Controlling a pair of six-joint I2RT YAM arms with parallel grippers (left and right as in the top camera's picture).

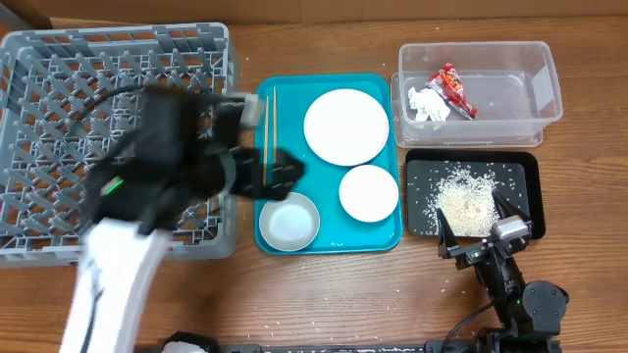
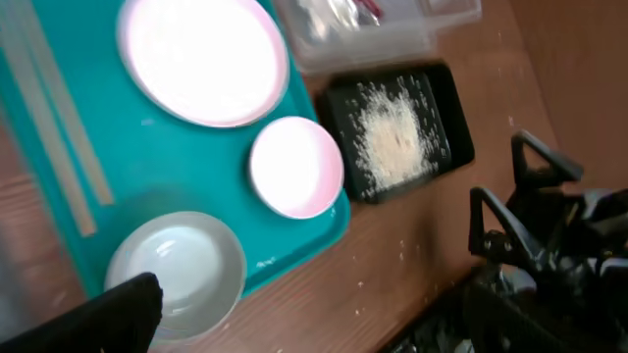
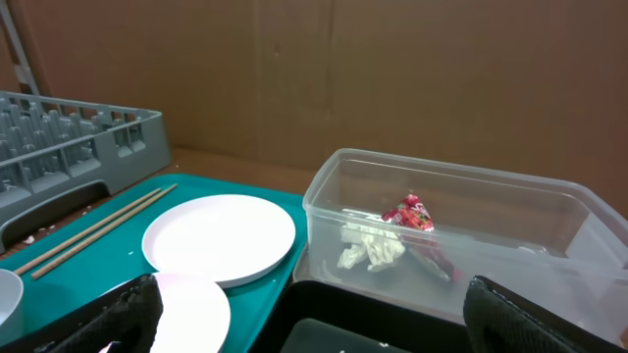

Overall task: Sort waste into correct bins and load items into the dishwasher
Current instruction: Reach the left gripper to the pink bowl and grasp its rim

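My left gripper will go to the pink bowl next and close on its rim [image 1: 341,189] [image 2: 252,176] on the side that faces the chopsticks.
The grey dish rack [image 1: 59,98] stands at the left. A teal tray [image 1: 324,235] holds the large white plate [image 1: 345,126], the small pink bowl [image 1: 369,192], the grey-rimmed bowl [image 1: 289,222] and the chopsticks [image 1: 269,127]. The clear tub [image 1: 481,57] holds the red wrapper [image 1: 453,90] and the white tissue [image 1: 427,106]. The black tray [image 1: 520,176] holds the rice [image 1: 466,201]. My left gripper [image 1: 285,175] is blurred, open and empty above the tray's left side, just behind the bowl [image 2: 177,270]. My right gripper [image 1: 486,233] is open and empty at the black tray's front edge. No small cup shows.
The right wrist view shows the tub [image 3: 451,186], the wrapper [image 3: 410,214], the tissue [image 3: 371,247] and the large plate [image 3: 218,237]. Stray rice grains lie on the wooden table [image 1: 324,294] in front of the trays.
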